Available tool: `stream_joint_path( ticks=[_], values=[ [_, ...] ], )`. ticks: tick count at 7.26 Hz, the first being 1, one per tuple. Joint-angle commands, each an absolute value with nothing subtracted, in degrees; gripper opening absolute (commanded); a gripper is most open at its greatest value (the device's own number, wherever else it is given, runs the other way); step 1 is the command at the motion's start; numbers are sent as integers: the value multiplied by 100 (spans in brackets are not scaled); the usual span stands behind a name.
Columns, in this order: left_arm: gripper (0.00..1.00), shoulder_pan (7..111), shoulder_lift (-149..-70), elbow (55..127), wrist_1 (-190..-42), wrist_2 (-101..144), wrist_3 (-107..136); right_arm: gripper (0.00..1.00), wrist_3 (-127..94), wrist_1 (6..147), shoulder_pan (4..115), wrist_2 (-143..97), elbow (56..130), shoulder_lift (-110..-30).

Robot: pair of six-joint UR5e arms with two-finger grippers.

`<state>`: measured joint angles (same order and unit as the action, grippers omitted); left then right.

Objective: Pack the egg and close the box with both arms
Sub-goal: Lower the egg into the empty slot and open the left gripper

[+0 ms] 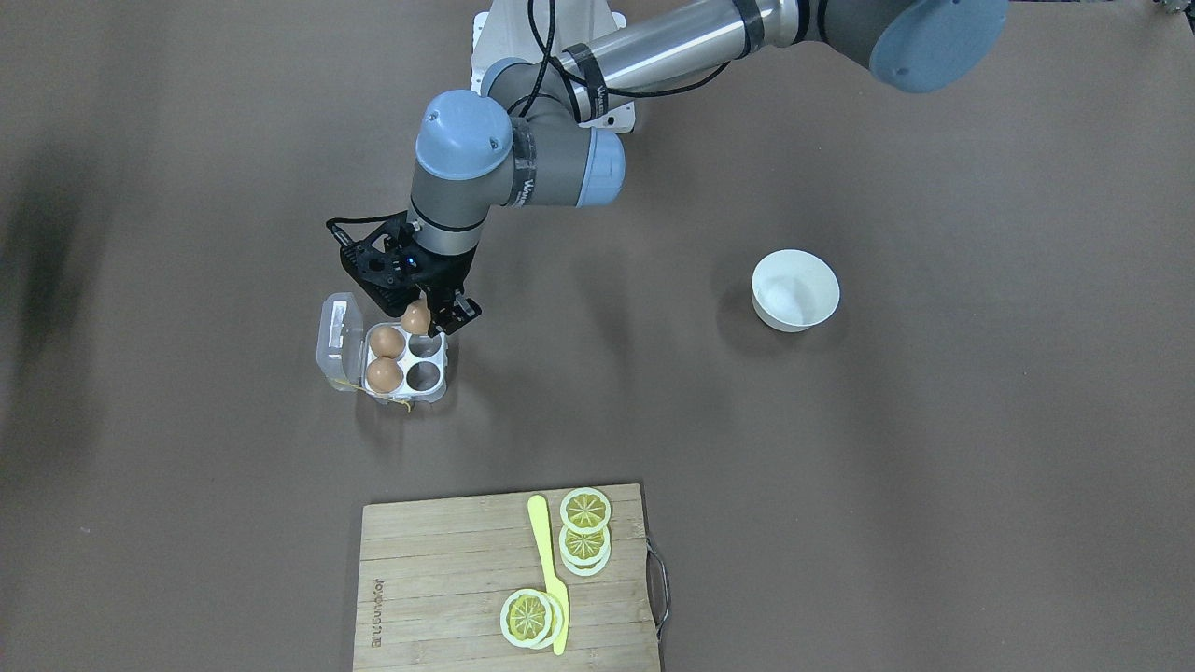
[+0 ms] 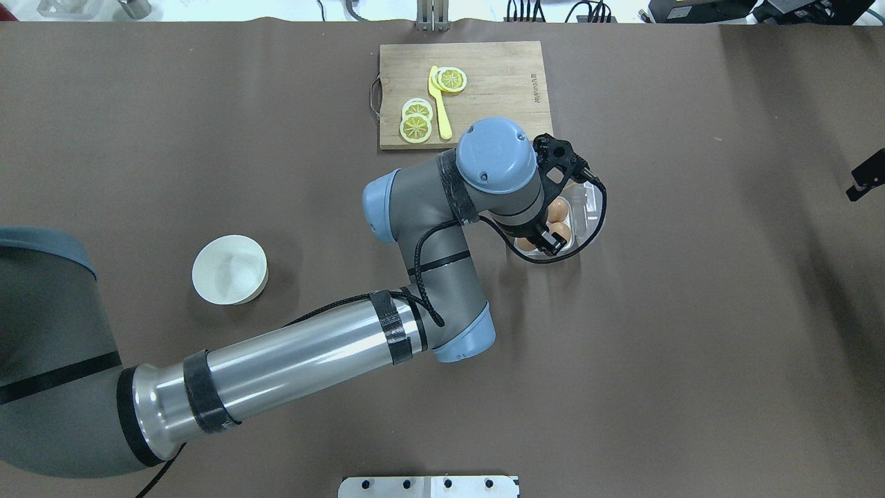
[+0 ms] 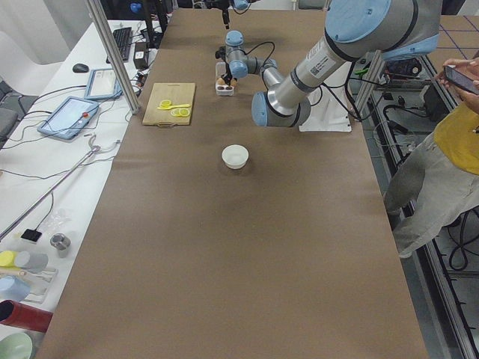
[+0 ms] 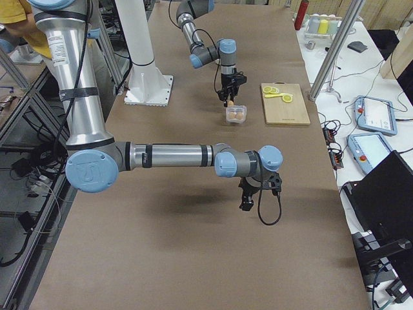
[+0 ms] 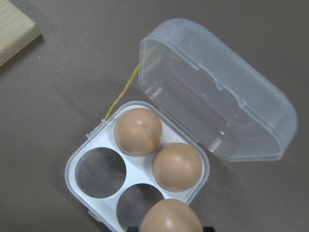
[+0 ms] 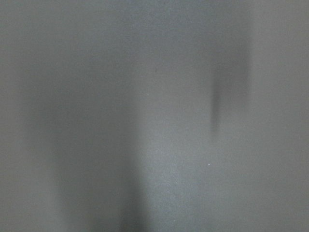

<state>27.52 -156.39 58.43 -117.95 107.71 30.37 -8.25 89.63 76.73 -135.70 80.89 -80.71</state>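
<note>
The third egg, held just above the carton now, will be let go by my left gripper in the empty cup at the carton's robot-side edge [image 1: 416,341] [image 5: 140,206].
The clear egg carton [image 1: 442,371] stands open on the brown table, its lid [image 1: 340,333] upright on its hinge. Two brown eggs [image 1: 386,343] fill the cups on the lid side; the other two cups [image 1: 425,346] are empty. My left gripper [image 1: 422,319] is shut on a third egg [image 1: 415,318] and holds it just above the carton's robot-side edge, over an empty cup. In the left wrist view this egg [image 5: 171,216] is at the bottom edge, above the carton [image 5: 79,157] and away from the carton's yellow string [image 5: 123,94]. My right gripper [image 2: 864,183] hangs over bare table far to the right; I cannot tell whether it is open or shut.
A white bowl [image 1: 794,289] stands on the robot's left side. A wooden cutting board [image 1: 439,579] with lemon slices [image 1: 585,511] and a yellow knife [image 1: 546,560] lies at the operators' edge. The white stand [image 1: 485,56] is at the robot's base.
</note>
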Motion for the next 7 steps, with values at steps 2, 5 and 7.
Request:
stream_joint_path(
  ticks=[2, 5, 7],
  values=[
    [36, 2760, -15662, 5783, -11909, 10661, 3120, 100, -809, 8956, 7673, -13570, 8042, -8077],
    [36, 2760, -15732, 5661, -11918, 10425, 3252, 100, -809, 8956, 7673, -13570, 8042, -8077],
    [36, 2751, -15724, 5511, -11918, 10363, 3252, 100, -809, 8956, 7664, -13570, 8033, -8068]
  ],
)
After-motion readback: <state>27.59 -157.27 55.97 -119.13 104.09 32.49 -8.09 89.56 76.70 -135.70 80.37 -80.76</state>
